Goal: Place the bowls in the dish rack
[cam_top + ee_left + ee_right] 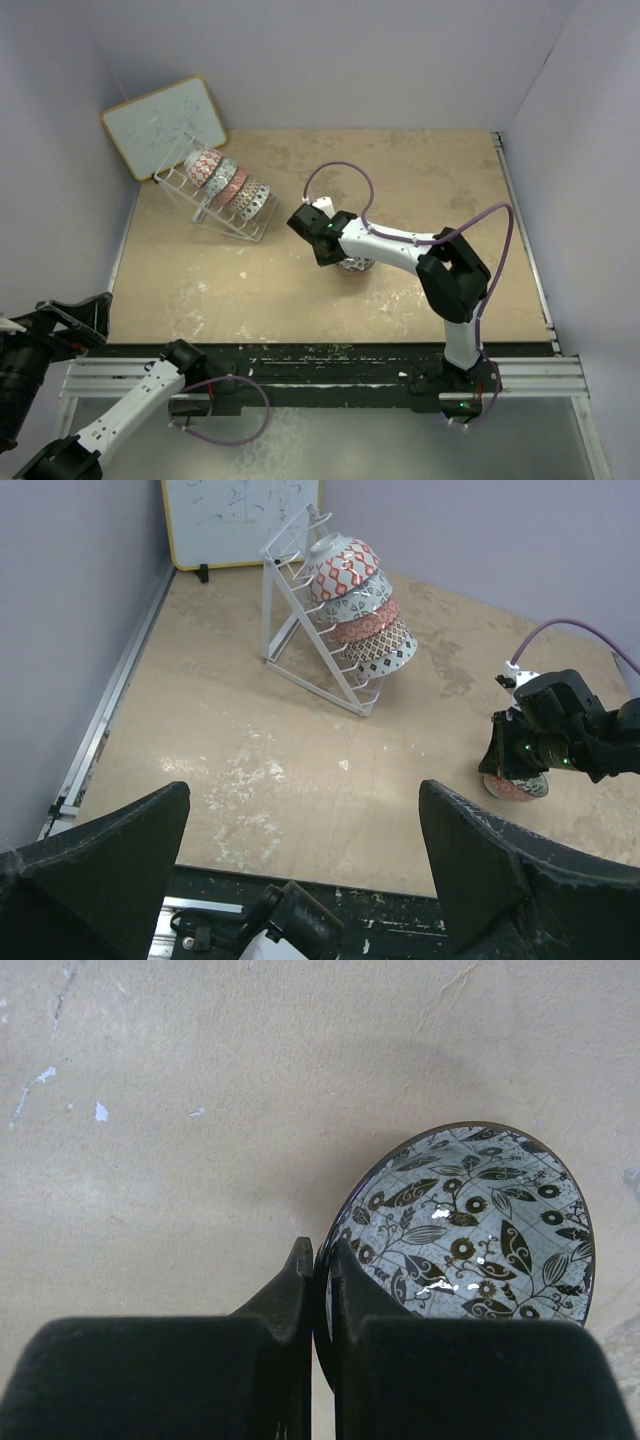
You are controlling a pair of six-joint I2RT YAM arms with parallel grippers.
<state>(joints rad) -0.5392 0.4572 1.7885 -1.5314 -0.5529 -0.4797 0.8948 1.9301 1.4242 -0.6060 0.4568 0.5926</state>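
Note:
I hold the bowl's rim toward the dish rack, so next my right gripper opens and takes the near part of the bowl's rim (349, 273).
My right gripper (322, 1250) is shut on the rim of a bowl (470, 1230) with black leaves and flowers on a pale inside. One finger is inside the rim and one outside. In the top view this bowl (355, 265) lies mostly hidden under the right gripper (318, 235), low over the table's middle. The white wire dish rack (215, 215) stands at the back left, with several patterned bowls (228, 183) leaning in a row in it. They show red-pink and grey in the left wrist view (360, 610). My left gripper (305, 870) hangs open and holds nothing, at the near left edge.
A whiteboard with a wooden frame (165, 125) leans against the back left wall behind the rack. Grey walls close in the left, back and right sides. A black rail (320, 360) with the arm bases runs along the near edge.

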